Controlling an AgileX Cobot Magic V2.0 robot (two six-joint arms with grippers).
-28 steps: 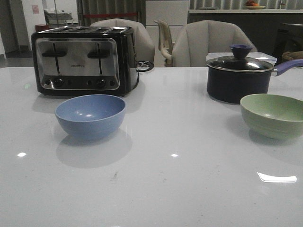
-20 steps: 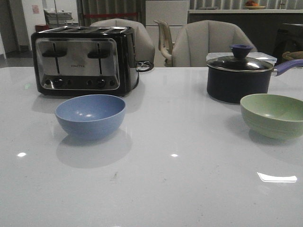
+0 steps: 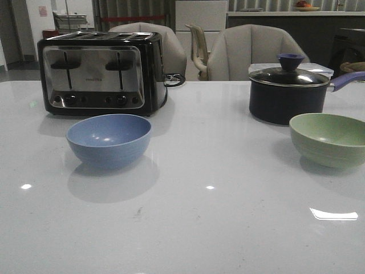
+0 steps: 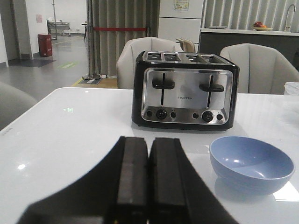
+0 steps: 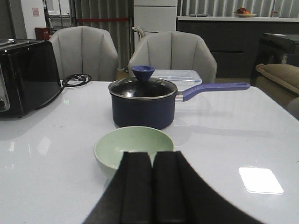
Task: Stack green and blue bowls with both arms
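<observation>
Next, my right gripper grips the green bowl's right rim [image 3: 353,117] [image 5: 161,133], on the side facing away from the blue bowl.
The blue bowl [image 3: 109,140] stands upright and empty on the white table, left of centre, in front of the toaster. It also shows in the left wrist view [image 4: 251,164]. The pale green bowl [image 3: 329,138] stands upright and empty at the right edge, in front of the saucepan, and shows in the right wrist view [image 5: 133,146]. My left gripper [image 4: 148,142] is shut and empty, well short of the blue bowl and to its side. My right gripper [image 5: 153,155] is shut and empty, well short of the green bowl. Neither arm shows in the front view.
A black and chrome toaster [image 3: 100,71] stands at the back left with its cord [image 3: 174,80] beside it. A dark lidded saucepan [image 3: 288,92] with a purple handle [image 3: 348,80] stands at the back right, close behind the green bowl. Grey chairs [image 3: 251,52] line the far table edge.
</observation>
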